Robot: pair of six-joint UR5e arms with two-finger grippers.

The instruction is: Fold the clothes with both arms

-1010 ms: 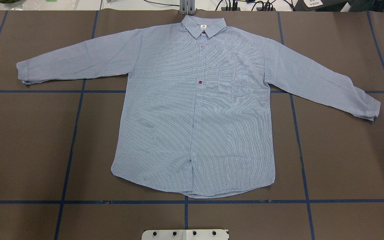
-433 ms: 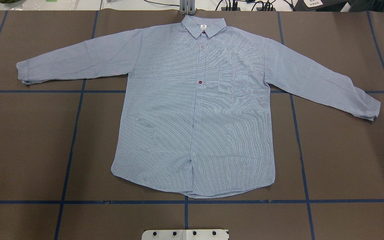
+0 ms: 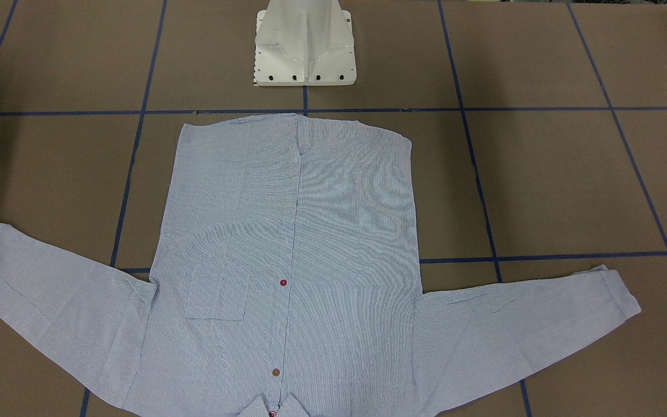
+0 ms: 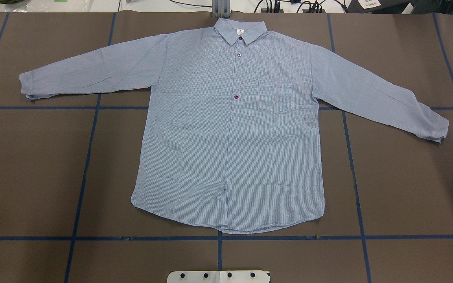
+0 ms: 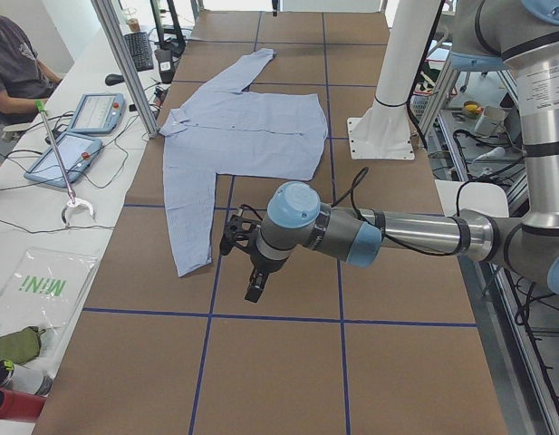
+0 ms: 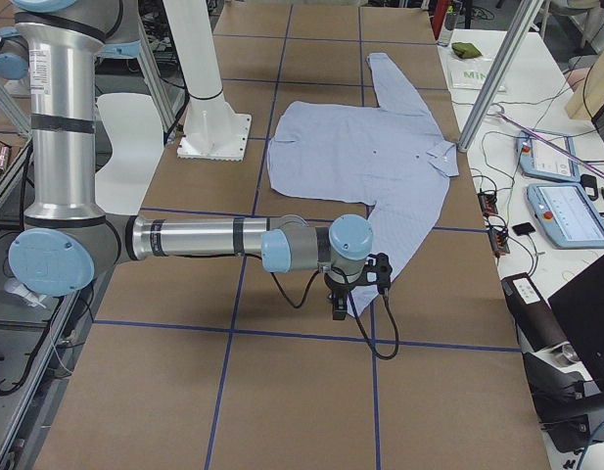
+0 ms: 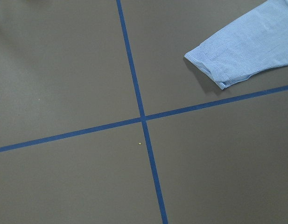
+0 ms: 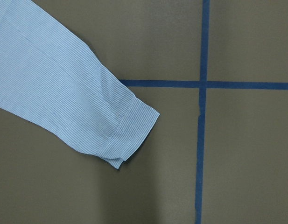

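Note:
The fingers of my right gripper will close on the hem-side corner of the cuff (image 8: 115,151), on the sleeve of the light-blue striped shirt next to the chest pocket.
The light-blue striped shirt (image 4: 230,129) lies flat and face up on the brown table, sleeves spread, collar at the far edge. Neither arm shows in the overhead or front views. In the exterior left view my left gripper (image 5: 252,276) hangs above the table just beside the near sleeve's cuff (image 5: 190,263); I cannot tell whether it is open or shut. The left wrist view shows that cuff (image 7: 218,70) at upper right. In the exterior right view my right gripper (image 6: 339,299) hovers next to the other cuff (image 6: 365,294), state unclear. The right wrist view holds this cuff (image 8: 127,133).
Blue tape lines (image 4: 87,157) cross the table in a grid. The white pedestal base (image 3: 304,46) stands at the near edge behind the hem. A side bench with tablets (image 5: 66,159), cables and a seated person (image 5: 12,63) runs along the far edge.

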